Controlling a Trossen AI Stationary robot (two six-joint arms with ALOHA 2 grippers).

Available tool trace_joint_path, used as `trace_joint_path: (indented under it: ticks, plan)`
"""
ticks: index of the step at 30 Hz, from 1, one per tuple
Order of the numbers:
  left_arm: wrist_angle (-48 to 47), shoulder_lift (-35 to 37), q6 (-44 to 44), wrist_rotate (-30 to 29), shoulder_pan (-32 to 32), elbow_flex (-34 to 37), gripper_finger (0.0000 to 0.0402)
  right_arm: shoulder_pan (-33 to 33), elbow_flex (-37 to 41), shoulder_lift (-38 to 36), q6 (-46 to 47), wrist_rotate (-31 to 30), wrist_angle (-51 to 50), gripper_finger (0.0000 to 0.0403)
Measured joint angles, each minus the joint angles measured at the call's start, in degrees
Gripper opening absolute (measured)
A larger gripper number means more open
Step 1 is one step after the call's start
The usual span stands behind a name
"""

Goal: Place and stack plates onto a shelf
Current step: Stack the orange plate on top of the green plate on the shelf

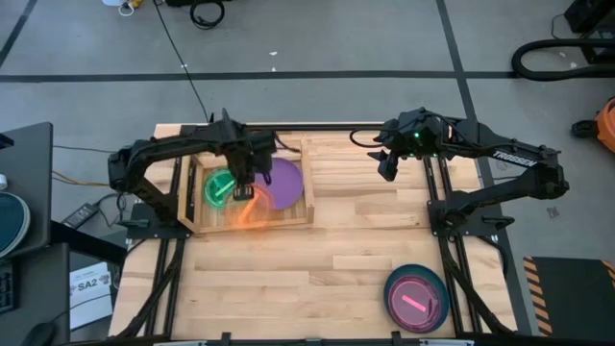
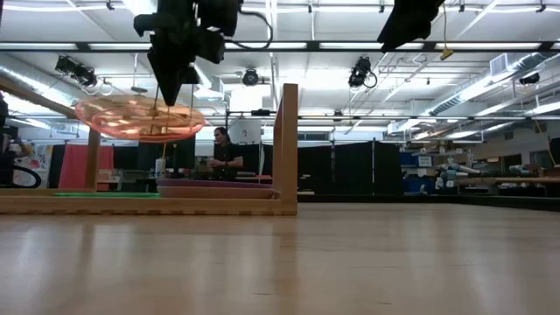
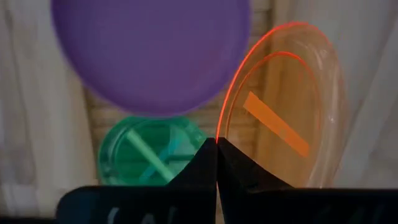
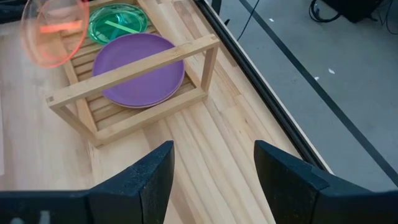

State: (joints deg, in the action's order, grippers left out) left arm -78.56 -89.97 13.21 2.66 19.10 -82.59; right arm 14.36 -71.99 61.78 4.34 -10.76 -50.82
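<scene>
My left gripper will carry out the next step by letting go of the orange plate on top of the green plate (image 1: 225,189) (image 3: 152,154) in the wooden shelf.
A see-through orange plate (image 1: 248,209) hangs over the near part of the wooden shelf (image 1: 198,207), with my left gripper (image 1: 242,185) shut on it. Within the shelf, a green plate (image 1: 219,187) rests flat on the slats at the left and a larger purple plate (image 1: 283,183) at the right. In the low view the orange plate (image 2: 138,118) floats roughly level above the shelf's rails (image 2: 284,144). My right gripper (image 1: 388,165) waits open in the air right of the shelf, holding nothing. A pink plate (image 1: 415,300) sits on a dark teal plate (image 1: 394,279) at the table's near right. My left gripper pinches the orange plate's rim (image 3: 219,134) between its two fingers (image 3: 200,167), at the rim's edge only. The fingers come from above, pointing down. The plate is lifted clear of the shelf and the other plates, about level, reaching out sideways from the fingers.
The shelf's raised rail (image 4: 134,70) crosses above the purple plate (image 4: 140,71). Bare plank tabletop (image 1: 365,240) lies between the shelf and the pink and teal stack. A person sits in the room behind the table (image 2: 226,153).
</scene>
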Motion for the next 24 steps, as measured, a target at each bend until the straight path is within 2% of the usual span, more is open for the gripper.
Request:
trace_joint_path:
  ticks: [13,24]
  plan:
    - [-1.5,0.0,7.1,0.0,17.9,0.0,0.0002,0.0,0.0,0.0,0.0,0.1,-0.6,0.0226]
    - [-4.9,0.0,7.0,-1.9,28.3,1.0,0.0002,0.0,0.0,0.0,0.0,0.1,-1.7,0.0226]
